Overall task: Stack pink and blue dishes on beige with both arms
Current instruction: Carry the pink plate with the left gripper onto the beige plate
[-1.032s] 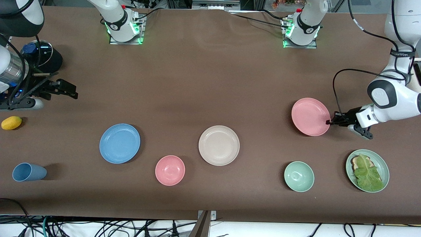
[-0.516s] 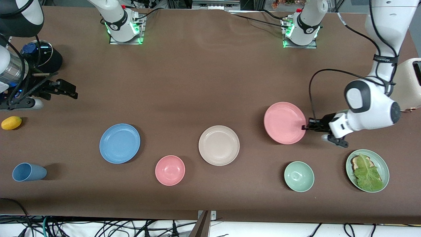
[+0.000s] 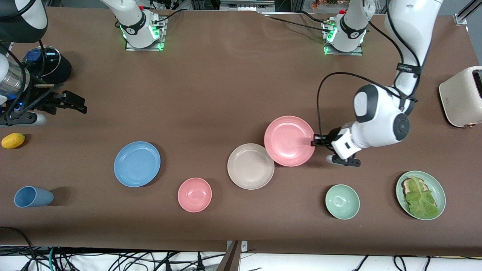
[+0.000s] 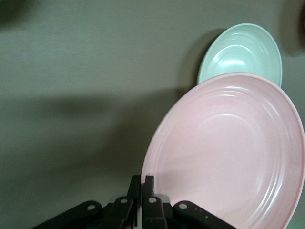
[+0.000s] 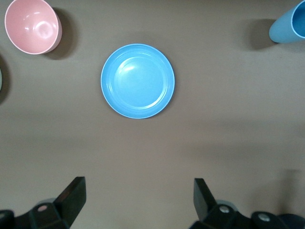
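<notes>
The robot's left gripper needs to let go of the pink plate, now held slightly tilted in the air, squarely over the middle of the beige plate [image 3: 251, 166] [image 4: 240, 67], with rim over rim.
My left gripper [image 3: 313, 142] is shut on the rim of the pink plate [image 3: 289, 140] and holds it in the air, slightly tilted. The plate's edge overlaps the rim of the beige plate [image 3: 250, 166], which lies flat mid-table. In the left wrist view the black fingers [image 4: 163, 180] pinch the pink plate [image 4: 233, 152] at its edge. The blue plate [image 3: 137, 163] lies flat toward the right arm's end. My right gripper [image 3: 81, 104] waits open and empty above the table there. Its wrist view shows the blue plate [image 5: 137, 80] well clear of the gripper [image 5: 139, 195].
A small pink bowl [image 3: 194, 194] and a green bowl [image 3: 342, 201] sit nearer the front camera than the beige plate. A green plate with lettuce on toast [image 3: 420, 195] and a beige toaster [image 3: 461, 96] stand at the left arm's end. A blue cup [image 3: 32, 196] and a lemon [image 3: 13, 140] lie at the right arm's end.
My left arm has carried the pink plate from the left arm's end toward the table's middle, up to the beige plate's rim. The right arm has stayed put.
</notes>
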Tool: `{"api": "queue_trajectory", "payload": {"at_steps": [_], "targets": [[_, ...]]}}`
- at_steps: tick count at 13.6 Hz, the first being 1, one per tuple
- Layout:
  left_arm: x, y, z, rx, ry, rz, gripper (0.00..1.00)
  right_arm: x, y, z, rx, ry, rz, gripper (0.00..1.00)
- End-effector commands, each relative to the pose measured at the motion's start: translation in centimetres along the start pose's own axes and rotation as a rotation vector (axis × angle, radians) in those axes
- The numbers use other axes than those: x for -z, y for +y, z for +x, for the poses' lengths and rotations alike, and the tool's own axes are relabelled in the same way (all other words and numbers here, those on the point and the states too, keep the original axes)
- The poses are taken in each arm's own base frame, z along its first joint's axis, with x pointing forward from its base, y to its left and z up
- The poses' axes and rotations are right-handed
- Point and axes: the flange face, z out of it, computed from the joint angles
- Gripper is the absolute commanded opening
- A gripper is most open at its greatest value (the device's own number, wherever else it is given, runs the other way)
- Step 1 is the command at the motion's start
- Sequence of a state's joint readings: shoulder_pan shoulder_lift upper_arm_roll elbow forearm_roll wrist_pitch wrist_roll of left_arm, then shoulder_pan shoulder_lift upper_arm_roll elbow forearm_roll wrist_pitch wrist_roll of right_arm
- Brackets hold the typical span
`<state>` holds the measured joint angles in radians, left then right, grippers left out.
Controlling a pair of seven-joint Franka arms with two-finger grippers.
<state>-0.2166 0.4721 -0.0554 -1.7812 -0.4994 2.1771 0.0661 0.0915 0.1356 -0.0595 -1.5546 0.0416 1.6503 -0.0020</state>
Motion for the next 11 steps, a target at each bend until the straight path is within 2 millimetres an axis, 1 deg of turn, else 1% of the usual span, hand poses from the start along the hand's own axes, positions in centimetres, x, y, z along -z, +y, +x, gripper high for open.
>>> {"api": "queue_trajectory", "payload": {"at_steps": [1, 2, 3, 4, 5, 7, 9, 11], "targets": [[-2.3, 2.5, 0.9, 0.031, 0.041, 0.031, 0.00, 0.5, 0.1, 0.0, 0.000, 0.008, 0.019, 1.00], [-3.1, 3.7, 1.3, 0.035, 0.060, 0.031, 0.00, 0.6, 0.4, 0.1, -0.004, 0.011, 0.017, 1.00], [-3.8, 4.5, 1.4, 0.050, 0.065, 0.031, 0.00, 0.0, 1.0, 0.4, -0.014, 0.002, 0.017, 1.00], [-4.6, 5.0, 1.5, 0.063, 0.062, 0.032, 0.00, -0.1, 2.4, 0.5, -0.035, 0.000, 0.019, 1.00], [-5.0, 5.8, 1.8, 0.070, 0.072, 0.030, 0.00, -0.1, 2.9, 0.5, -0.046, -0.001, 0.021, 1.00], [-6.7, 7.1, 2.0, 0.099, 0.084, 0.032, 0.00, -0.5, 2.9, 0.6, -0.045, -0.005, 0.019, 1.00], [-8.2, 7.3, 2.8, 0.109, 0.100, 0.031, 0.00, -0.4, 2.7, 0.7, -0.042, -0.002, 0.021, 1.00], [-8.8, 7.6, 3.3, 0.126, 0.114, 0.027, 0.00, -0.4, 2.8, 0.9, -0.042, 0.008, 0.017, 1.00]]}}
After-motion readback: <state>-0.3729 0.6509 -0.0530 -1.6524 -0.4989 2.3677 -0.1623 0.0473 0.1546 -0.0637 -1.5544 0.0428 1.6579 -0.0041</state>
